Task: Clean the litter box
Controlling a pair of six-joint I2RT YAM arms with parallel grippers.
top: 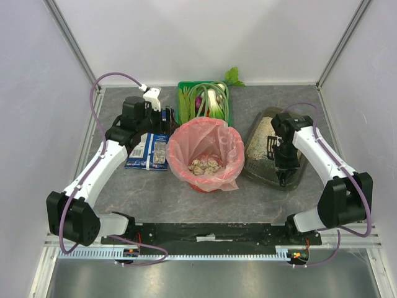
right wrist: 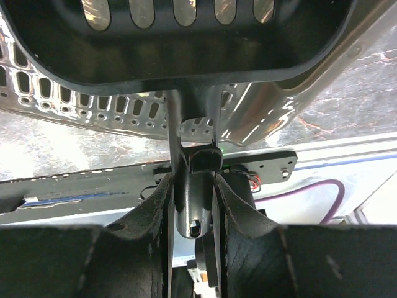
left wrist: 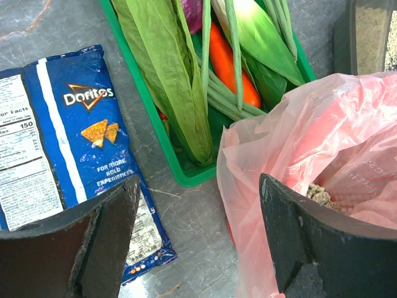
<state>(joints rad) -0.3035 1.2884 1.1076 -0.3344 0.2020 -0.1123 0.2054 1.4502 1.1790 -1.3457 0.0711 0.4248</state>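
Next, I set the black scoop on the beige litter in the middle of the litter box (top: 272,139) with my right gripper.
The litter box (top: 257,141), a shallow dark tray of beige litter, lies at the right; its corner shows in the left wrist view (left wrist: 370,30). My right gripper (top: 283,176) is over the box's near end, shut on the handle (right wrist: 193,198) of a black slotted scoop (top: 271,147). The scoop head (right wrist: 186,49) fills the top of the right wrist view. My left gripper (top: 164,123) is open and empty, hovering between a chip bag and the bin, its jaws wide apart (left wrist: 198,248).
A round red bin lined with a pink bag (top: 205,152) stands in the middle with litter clumps (top: 205,166) inside; its bag shows in the left wrist view (left wrist: 310,143). A green crate of vegetables (top: 203,99) is behind it. A blue Doritos bag (top: 147,152) lies left.
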